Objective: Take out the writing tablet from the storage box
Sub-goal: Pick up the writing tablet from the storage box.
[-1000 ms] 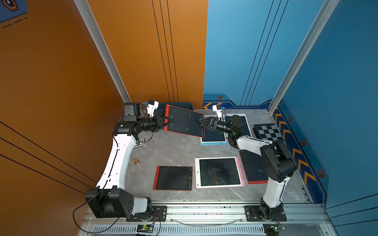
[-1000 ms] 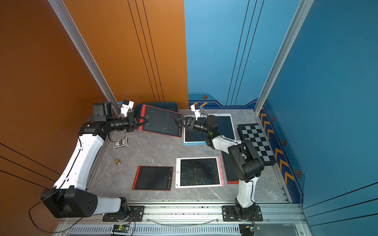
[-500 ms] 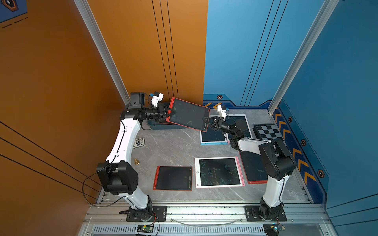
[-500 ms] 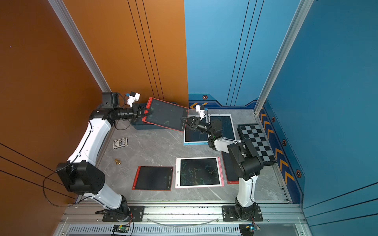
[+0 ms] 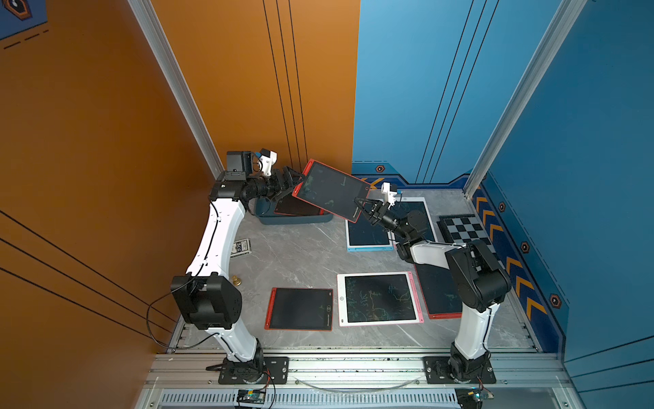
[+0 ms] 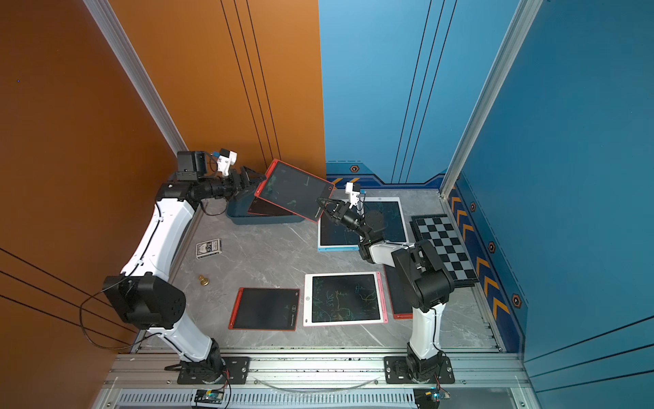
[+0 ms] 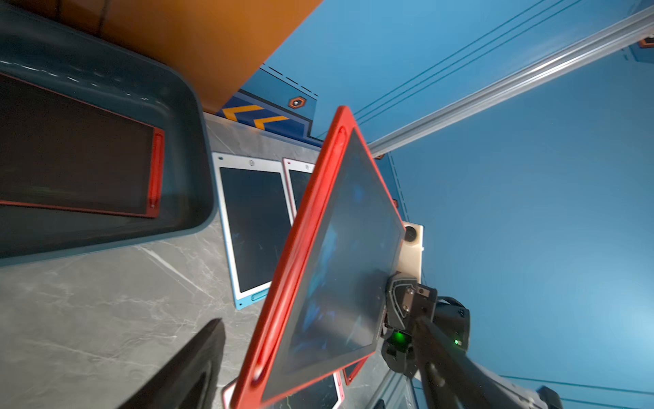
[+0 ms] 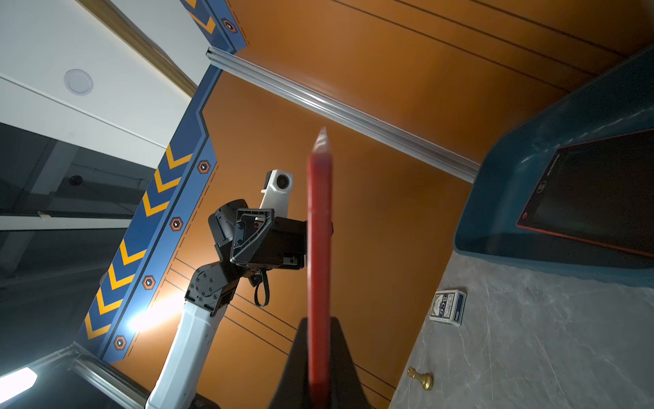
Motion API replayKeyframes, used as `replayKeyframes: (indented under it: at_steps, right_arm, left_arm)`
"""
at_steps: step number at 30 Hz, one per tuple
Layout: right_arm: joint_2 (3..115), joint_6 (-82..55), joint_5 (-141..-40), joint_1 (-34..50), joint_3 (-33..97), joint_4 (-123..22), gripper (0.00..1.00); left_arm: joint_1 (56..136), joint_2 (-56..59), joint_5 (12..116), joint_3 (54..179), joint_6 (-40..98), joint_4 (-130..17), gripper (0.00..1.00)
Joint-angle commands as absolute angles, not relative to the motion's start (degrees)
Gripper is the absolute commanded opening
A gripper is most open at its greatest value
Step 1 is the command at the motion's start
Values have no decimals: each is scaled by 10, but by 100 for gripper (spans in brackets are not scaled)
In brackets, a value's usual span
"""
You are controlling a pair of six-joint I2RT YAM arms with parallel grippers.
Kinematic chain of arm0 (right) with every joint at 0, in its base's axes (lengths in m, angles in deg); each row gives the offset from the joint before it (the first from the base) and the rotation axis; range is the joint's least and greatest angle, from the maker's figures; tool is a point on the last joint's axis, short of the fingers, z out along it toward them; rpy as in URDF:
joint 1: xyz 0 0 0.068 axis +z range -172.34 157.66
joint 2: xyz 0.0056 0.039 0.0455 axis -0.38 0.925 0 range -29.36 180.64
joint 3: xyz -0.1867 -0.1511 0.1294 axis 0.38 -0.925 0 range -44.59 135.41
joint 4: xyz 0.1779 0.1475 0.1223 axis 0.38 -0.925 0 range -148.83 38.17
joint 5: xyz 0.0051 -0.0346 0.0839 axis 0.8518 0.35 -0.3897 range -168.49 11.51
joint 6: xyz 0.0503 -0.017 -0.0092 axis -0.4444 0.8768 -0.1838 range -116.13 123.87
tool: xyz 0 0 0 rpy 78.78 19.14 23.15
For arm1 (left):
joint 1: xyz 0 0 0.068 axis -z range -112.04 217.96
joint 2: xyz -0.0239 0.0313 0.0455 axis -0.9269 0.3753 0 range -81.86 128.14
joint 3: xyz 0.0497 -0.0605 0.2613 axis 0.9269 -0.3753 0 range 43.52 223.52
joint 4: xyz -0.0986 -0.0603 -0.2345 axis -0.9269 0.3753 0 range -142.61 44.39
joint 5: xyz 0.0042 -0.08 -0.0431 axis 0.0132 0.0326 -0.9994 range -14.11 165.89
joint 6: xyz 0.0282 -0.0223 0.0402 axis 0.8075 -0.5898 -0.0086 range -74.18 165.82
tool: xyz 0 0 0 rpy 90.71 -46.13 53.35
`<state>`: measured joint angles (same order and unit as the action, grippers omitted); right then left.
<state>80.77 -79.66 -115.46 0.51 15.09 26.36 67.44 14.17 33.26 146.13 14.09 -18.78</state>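
The thick end of the held red tablet lies at a slant across the open fingers of my left gripper, so I need to use my left gripper to take the held red tablet by its long lower edge [image 6: 286,209].
A red-framed writing tablet [image 5: 332,189] [image 6: 293,189] hangs tilted in the air above the right end of the dark teal storage box [image 5: 293,220] [image 6: 262,221]. My right gripper [image 5: 362,207] [image 6: 323,207] is shut on its right edge; in the right wrist view the tablet [image 8: 318,230] stands edge-on between the closed fingers [image 8: 339,354]. My left gripper [image 5: 295,179] [image 6: 254,179] is open at the tablet's left edge. Its spread fingers [image 7: 191,364] stand to either side of the tablet [image 7: 339,265]. Another red tablet [image 5: 293,207] [image 7: 78,152] lies in the box.
Several tablets lie on the grey table: a red one [image 5: 300,308], a white-and-pink one [image 5: 378,299], a blue-framed one [image 5: 368,235], another red one [image 5: 439,294] under the right arm. A chequered board [image 5: 467,230] sits at the right; a card deck [image 5: 242,246] and brass pawn [image 5: 236,281] lie at the left.
The left gripper, shut on the tablet a second ago, has opened. The right gripper has closed on the opposite edge. The tablet shifted toward the back wall.
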Motion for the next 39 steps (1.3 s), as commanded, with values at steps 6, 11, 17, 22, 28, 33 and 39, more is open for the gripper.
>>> replayKeyframes:
  at_steps: [6,11,17,22,28,33,39]
  right_arm:
    - [797,-789,-969,35,140,294,4]
    - [799,-792,-877,68,139,294,4]
    - [798,-805,-828,110,151,285,4]
    - [796,-809,-813,136,153,269,5]
    - [795,-811,-803,151,154,264,5]
    - [791,-811,-790,161,153,246,5]
    - [798,-811,-778,167,155,245,5]
  left_arm:
    - [691,-6,463,1259,22,-387,94]
    - [747,-62,523,1158,-10,-473,97]
    - [768,-63,535,1099,-62,-561,99]
    - [772,-32,503,1105,-95,-619,98]
    - [779,-7,492,1108,-114,-654,96]
    - [783,11,469,1106,-141,-694,92]
    - [798,20,457,1112,-143,-698,82]
